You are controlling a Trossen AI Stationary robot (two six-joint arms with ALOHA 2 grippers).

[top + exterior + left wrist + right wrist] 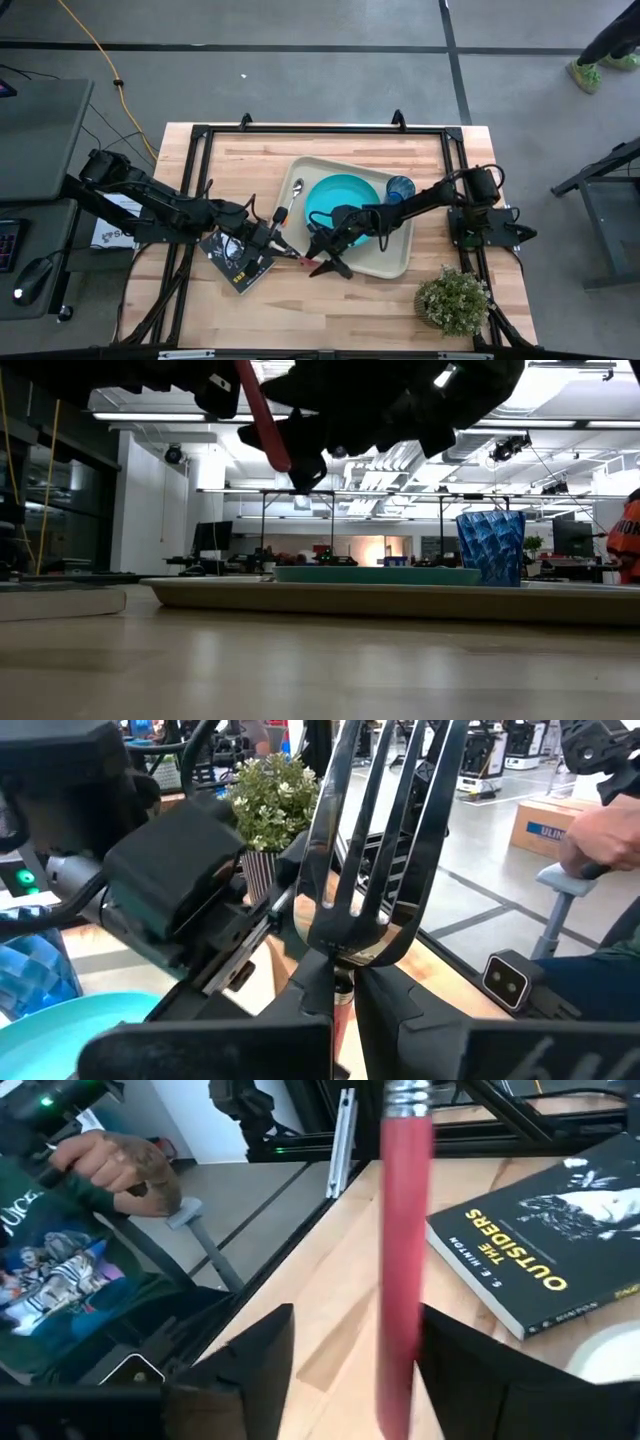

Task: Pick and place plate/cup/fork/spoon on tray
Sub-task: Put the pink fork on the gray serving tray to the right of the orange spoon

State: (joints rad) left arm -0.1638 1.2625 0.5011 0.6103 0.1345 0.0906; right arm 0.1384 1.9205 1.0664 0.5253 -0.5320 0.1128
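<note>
My left gripper pinches the fork's neck, with the fork's tines toward that gripper's wrist. Next, my right gripper takes the fork's handle (263,415) and hands the fork back turned.
My left gripper (280,243) is shut on the fork (297,257), just off the beige tray's (395,270) near left corner, above the table. The fork's red-pink handle (262,415) slants down toward my right gripper (322,262). That gripper is open, with a finger on either side of the handle's free end (400,1330); I cannot tell whether one finger touches it. The teal plate (345,195), the blue cup (400,187) and the orange-handled spoon (290,203) lie on the tray. My left gripper pinches the fork's neck (340,955) between its two fingers, where the metal meets the red handle. The tines (385,810) stand up past the fingers and the handle slants down beyond them. The fork is lifted clear of the table.
A dark book (238,265) lies on the table under my left gripper. A small potted plant (455,298) stands at the near right corner. A black frame (320,130) runs round the table. A person's hand (130,1165) shows beyond the table.
</note>
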